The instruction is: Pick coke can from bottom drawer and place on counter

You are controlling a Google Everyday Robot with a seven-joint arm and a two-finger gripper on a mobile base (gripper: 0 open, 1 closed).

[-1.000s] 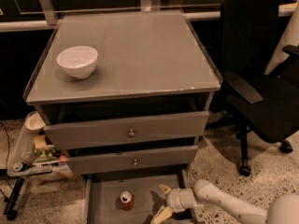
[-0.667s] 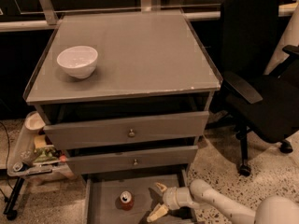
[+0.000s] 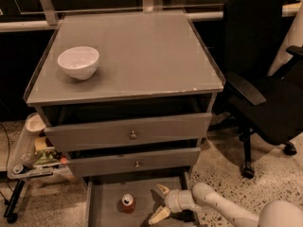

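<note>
My gripper goes to the coke can in the bottom drawer next and closes its fingers around the can's sides (image 3: 127,204).
The coke can (image 3: 128,203) stands upright on the floor of the pulled-out bottom drawer (image 3: 104,207), left of centre. My gripper (image 3: 160,203) is inside the drawer, just right of the can and apart from it, its two pale fingers spread open toward the can. The arm (image 3: 227,211) reaches in from the lower right. The counter (image 3: 142,56) is the grey top of the cabinet above, with a white bowl (image 3: 78,62) on its left side.
Two upper drawers with round knobs (image 3: 133,135) are slightly open above the bottom drawer. A black office chair (image 3: 265,79) stands to the right. A small cart with clutter (image 3: 33,160) stands at the left.
The gripper has moved a little left and further into the drawer, closer to the can. The view has not shifted. The can has not moved.
</note>
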